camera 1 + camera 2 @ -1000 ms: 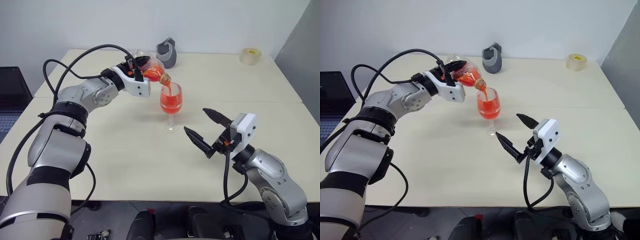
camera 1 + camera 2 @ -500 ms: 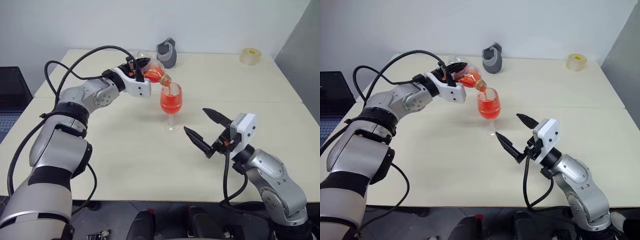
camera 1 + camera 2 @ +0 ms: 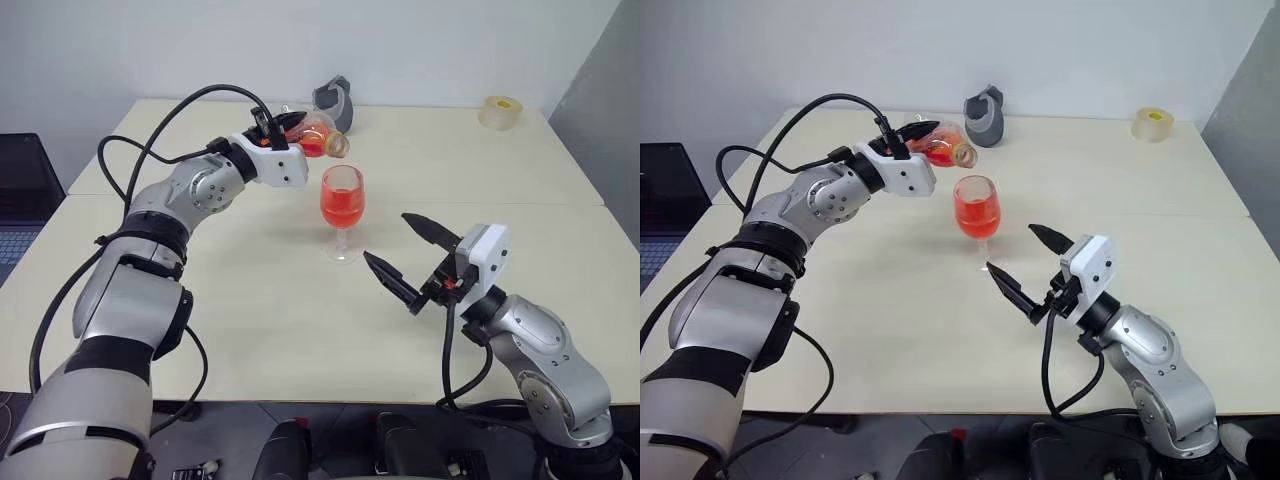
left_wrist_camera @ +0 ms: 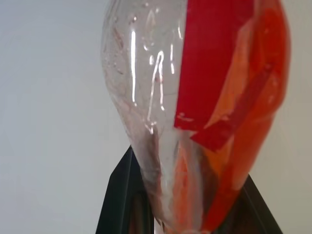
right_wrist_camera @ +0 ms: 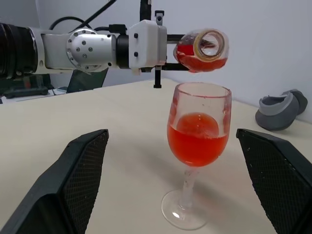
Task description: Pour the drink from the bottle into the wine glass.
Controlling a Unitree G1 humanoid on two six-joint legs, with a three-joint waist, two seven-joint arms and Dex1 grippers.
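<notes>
Next, my left gripper sets the bottle free upright on the table [image 3: 229,229] near the seam, between the laptop and the wine glass.
The wine glass [image 3: 341,198] stands upright at the table's middle, its bowl over half full of the red drink [image 5: 197,142]. Just above and left of its rim, my left gripper [image 3: 297,133] is shut on the bottle [image 3: 320,139]. The bottle lies roughly level with its open, yellow-ringed mouth [image 5: 210,44] clear of the glass, and a little red drink rests in its lower side. The left wrist view shows the bottle [image 4: 195,97] with its red label, clamped between the black fingers [image 4: 119,195]. My right gripper [image 3: 385,236] hangs open to the right of the glass, nearer me and apart from it.
A grey jug-like object [image 3: 333,104] stands at the back of the table behind the bottle. A pale yellow tape roll [image 3: 499,111] sits at the far right corner. A dark laptop [image 3: 20,190] lies off the table's left edge. The cream table [image 3: 250,300] has a seam across it.
The left wrist rolled the bottle up from its downward tilt over the glass to about level. Its mouth lifted off the rim and the red stream stopped. The right arm kept still.
</notes>
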